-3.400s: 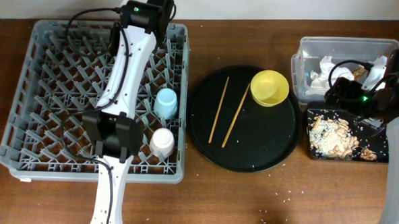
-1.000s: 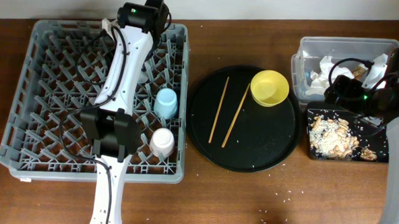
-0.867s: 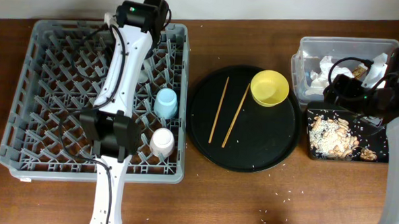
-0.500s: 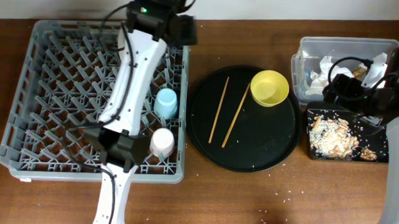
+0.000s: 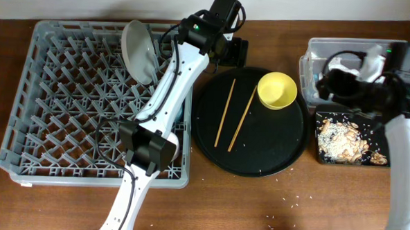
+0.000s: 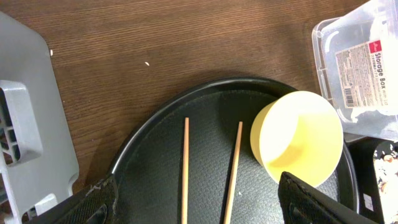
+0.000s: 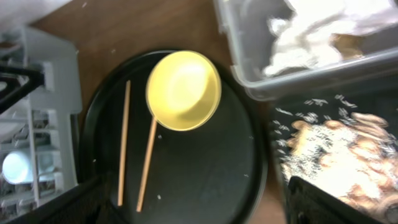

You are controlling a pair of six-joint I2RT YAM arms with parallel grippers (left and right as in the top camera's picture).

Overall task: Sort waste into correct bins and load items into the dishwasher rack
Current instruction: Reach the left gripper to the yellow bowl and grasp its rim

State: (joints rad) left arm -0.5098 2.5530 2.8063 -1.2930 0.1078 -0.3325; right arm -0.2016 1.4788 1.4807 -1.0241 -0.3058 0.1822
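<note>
I will move my left gripper to the yellow bowl next and grab the bowl's rim (image 5: 259,90) (image 6: 254,143) on the side by the chopsticks.
The white plate (image 5: 140,51) stands on edge among the pegs at the back of the grey dishwasher rack (image 5: 66,109). My left gripper (image 5: 235,51) (image 6: 199,211) hangs open and holds nothing above the back of the round black tray (image 5: 273,152). Below it lie two chopsticks (image 6: 185,168) (image 5: 224,112) and the yellow bowl (image 6: 298,146) (image 5: 277,90). My right gripper (image 5: 329,82) (image 7: 196,208) is open and holds nothing, over the left edge of the bins. The clear bin (image 5: 353,51) (image 7: 249,68) holds white tissues (image 7: 298,34). The black rectangular bin (image 5: 321,151) holds food scraps (image 7: 336,143).
The left arm crosses the rack's right side and hides most of the cups there; a light blue cup (image 7: 15,168) shows in the right wrist view. Rice-like crumbs dot the wooden table (image 5: 291,202) in front of the round tray.
The left arm has swung from the rack's back edge to the right, over the round tray, and the plate now stands uncovered in the rack. The right gripper has shifted slightly left.
</note>
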